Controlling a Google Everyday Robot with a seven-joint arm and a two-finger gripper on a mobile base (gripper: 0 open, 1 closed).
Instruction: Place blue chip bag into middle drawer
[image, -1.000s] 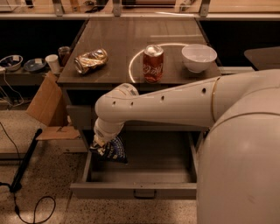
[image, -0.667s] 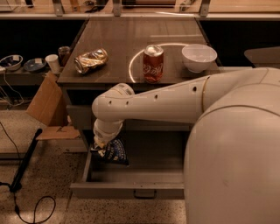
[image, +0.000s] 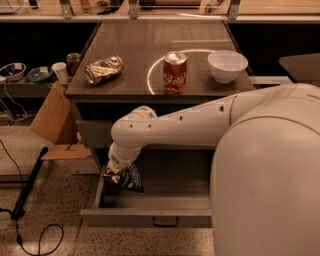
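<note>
The blue chip bag, which hangs just above the drawer's grey interior, will be let go by my gripper on the middle drawer's bottom, at the end (image: 126, 193) nearest the cardboard box.
The blue chip bag (image: 128, 179) is a dark-blue foil bag with white lettering. It hangs at the left end of the open middle drawer (image: 150, 218), just above the grey interior. My gripper (image: 113, 173) is at the bag's upper left corner, below the white wrist, and is shut on the bag. The white arm reaches in from the right across the drawer opening. The drawer is pulled out, with its grey front panel and small dark handle (image: 165, 220) facing me.
On the table top (image: 140, 45) stand a crushed gold-brown can (image: 103, 69), a red can (image: 175, 73) and a white bowl (image: 227, 65). A cardboard box (image: 52, 120) and a black cable (image: 30, 220) lie on the floor at the left. Cups and bowls (image: 40, 72) sit on a low shelf at far left.
The arm has shifted slightly; the bag stays held at the left end of the open drawer, at about the same height.
</note>
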